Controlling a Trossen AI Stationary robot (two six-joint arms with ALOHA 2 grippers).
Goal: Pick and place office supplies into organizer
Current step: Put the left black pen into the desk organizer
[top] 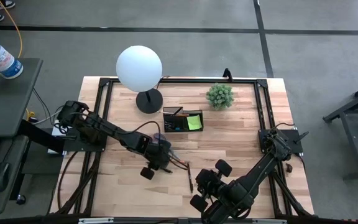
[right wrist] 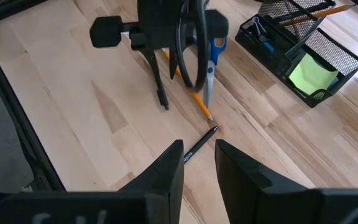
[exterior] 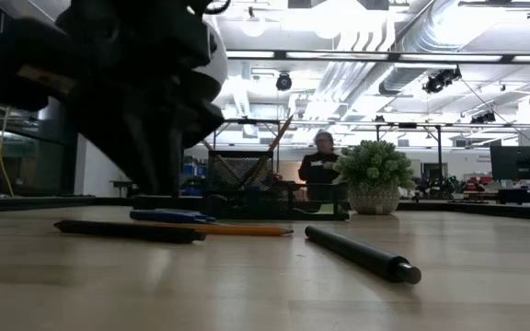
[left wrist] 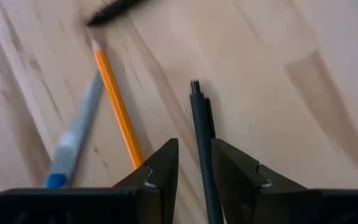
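Observation:
My left gripper needs to go lower, line up with the black pen under it, which slants toward one finger, and grip below the pen's clip [left wrist: 206, 163].
My left gripper [left wrist: 194, 149] is open and points down at the table's middle [top: 161, 163]. A slim black pen [left wrist: 199, 118] lies on the wood below its fingers. Beside that pen lie an orange pencil [left wrist: 117, 106] and the blue-handled scissors [left wrist: 73, 143]. A second black pen [right wrist: 197, 144] lies nearer the front edge [top: 190, 176]. My right gripper [right wrist: 199, 152] hovers open and empty above that second pen. The black mesh organizer [right wrist: 303, 43] stands farther back and holds a lime-green sticky pad [right wrist: 312, 71] and a pencil [right wrist: 316, 12]. My left gripper's fingers come down from above and are still over the black pen, not yet around its shaft [left wrist: 202, 168]. The pen lies flat on the table. I cannot tell whether a finger touches it.
A lamp with a white globe [top: 139, 67] and a round black base [top: 148, 101] stands at the back left of the organizer. A small potted plant [top: 219, 95] stands at the back right. A person [exterior: 320, 165] is in the room behind the table.

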